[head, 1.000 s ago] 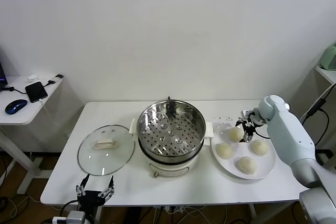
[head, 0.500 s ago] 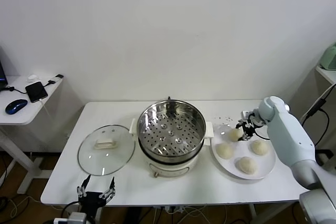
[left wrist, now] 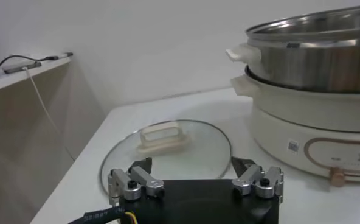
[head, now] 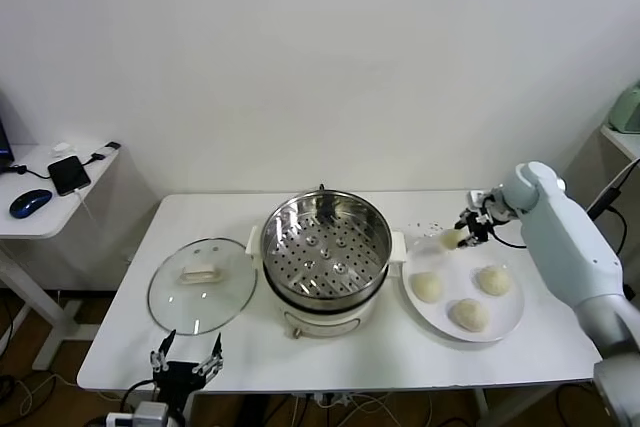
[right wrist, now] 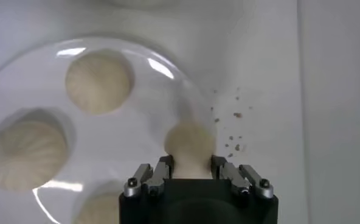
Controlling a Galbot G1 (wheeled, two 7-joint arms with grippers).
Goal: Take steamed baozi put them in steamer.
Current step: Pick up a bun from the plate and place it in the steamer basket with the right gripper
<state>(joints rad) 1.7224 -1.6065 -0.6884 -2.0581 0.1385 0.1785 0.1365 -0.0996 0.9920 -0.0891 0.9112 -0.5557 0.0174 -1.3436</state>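
Note:
My right gripper is going to let go of the baozi on the steamer's perforated tray, between the round dimples and the tray's back side [head: 320, 223]. The baozi is still just above the plate's far edge.
In my right gripper [head: 466, 231] [right wrist: 191, 165], shut on it, is one steamed baozi [head: 452, 238] [right wrist: 190, 146], a cream-white bun held just above the far edge of the white plate [head: 455, 282] [right wrist: 131, 140]. Three more baozi [head: 427, 287] [head: 493, 280] [head: 470, 315] lie on the plate. The steamer [head: 326, 247] [left wrist: 314, 61], a shiny pot with a perforated tray and no buns in it, stands to the plate's left. My left gripper [head: 185, 365] [left wrist: 192, 165] waits open at the table's front edge, near the lid.
A glass lid [head: 202, 285] [left wrist: 168, 152] with a white handle lies flat left of the steamer. Dark crumbs [head: 432, 226] [right wrist: 233, 115] dot the table behind the plate. A side table [head: 50, 212] at far left carries a phone and a mouse.
My right gripper has shut on the plate's far-left baozi and raised it off the plate, drawing back slightly. The left arm has stayed put.

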